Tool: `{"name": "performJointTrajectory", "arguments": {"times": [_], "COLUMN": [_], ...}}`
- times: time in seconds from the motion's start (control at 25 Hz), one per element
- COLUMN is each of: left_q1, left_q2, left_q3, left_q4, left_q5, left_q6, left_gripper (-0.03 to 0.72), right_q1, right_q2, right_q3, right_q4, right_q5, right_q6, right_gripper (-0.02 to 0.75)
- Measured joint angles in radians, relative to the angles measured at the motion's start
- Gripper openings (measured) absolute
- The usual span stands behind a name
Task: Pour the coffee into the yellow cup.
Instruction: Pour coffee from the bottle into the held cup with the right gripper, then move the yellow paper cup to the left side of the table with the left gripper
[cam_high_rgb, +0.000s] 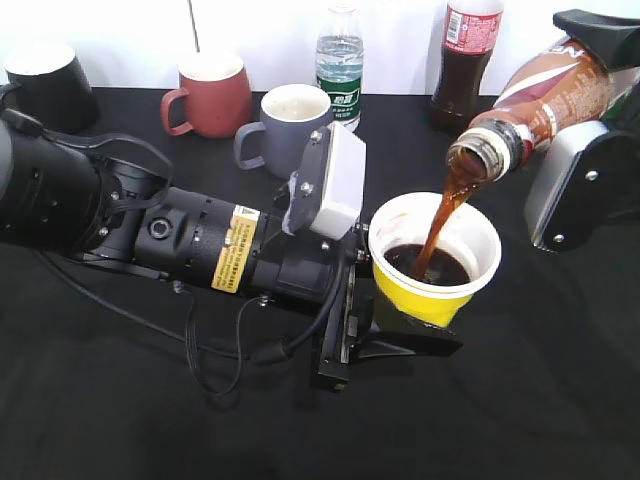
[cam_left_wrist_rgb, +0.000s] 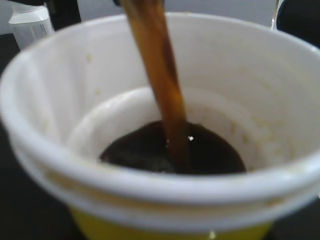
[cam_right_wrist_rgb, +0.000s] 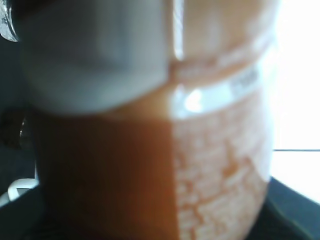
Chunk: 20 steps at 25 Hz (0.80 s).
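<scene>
Next, I set the yellow cup on the black table (cam_high_rgb: 182, 184) just in front of the red-brown mug with my left gripper.
The yellow cup (cam_high_rgb: 430, 300) with a white rim is in the air above the black table, held by my left gripper (cam_high_rgb: 395, 325), which is shut on its lower part. My right gripper (cam_high_rgb: 585, 95) is shut on the coffee bottle (cam_high_rgb: 545, 100), tilted mouth-down to the left above the cup. A brown stream (cam_high_rgb: 440, 225) runs from the bottle mouth into the cup, where dark coffee pools. In the left wrist view the cup (cam_left_wrist_rgb: 100, 222) fills the frame with the stream (cam_left_wrist_rgb: 160, 75) falling in. In the right wrist view the bottle (cam_right_wrist_rgb: 150, 165) fills the frame, blurred.
Behind stand a grey mug (cam_high_rgb: 290, 125), a red-brown mug (cam_high_rgb: 212, 92), a black mug (cam_high_rgb: 50, 85), a water bottle (cam_high_rgb: 340, 65) and a dark cola bottle (cam_high_rgb: 465, 65). A cable (cam_high_rgb: 215, 375) hangs from the left arm, fixed to its gripper.
</scene>
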Motion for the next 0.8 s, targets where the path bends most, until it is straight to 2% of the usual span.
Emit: {"name": "performJointTrajectory", "arguments": {"times": [0.16,0.36,0.52,0.68,0.72,0.8], "left_q1": [0.0,0.0,0.0,0.002,0.012,0.059], "left_q2": [0.0,0.0,0.0,0.0,0.0,0.0], "left_q3": [0.0,0.0,0.0,0.0,0.0,0.0], "left_q4": [-0.001,-0.035,-0.07,-0.278,-0.303,-0.317], "left_q5": [0.0,0.002,0.022,0.03,0.035,0.055], "left_q6": [0.0,0.0,0.0,0.0,0.0,0.0], "left_gripper": [0.441,0.441,0.441,0.441,0.441,0.441], "right_q1": [0.0,0.0,0.0,0.0,0.0,0.0], "right_q2": [-0.004,-0.005,-0.005,-0.005,-0.005,-0.005], "right_q3": [0.0,0.0,0.0,0.0,0.0,0.0], "right_q4": [0.0,-0.013,-0.034,-0.027,-0.025,-0.023], "right_q5": [0.025,0.128,0.128,0.129,0.129,0.129], "right_q6": [0.026,0.224,0.555,1.185,1.278,1.332], "right_gripper": [0.535,0.535,0.535,0.535,0.535,0.535]}}
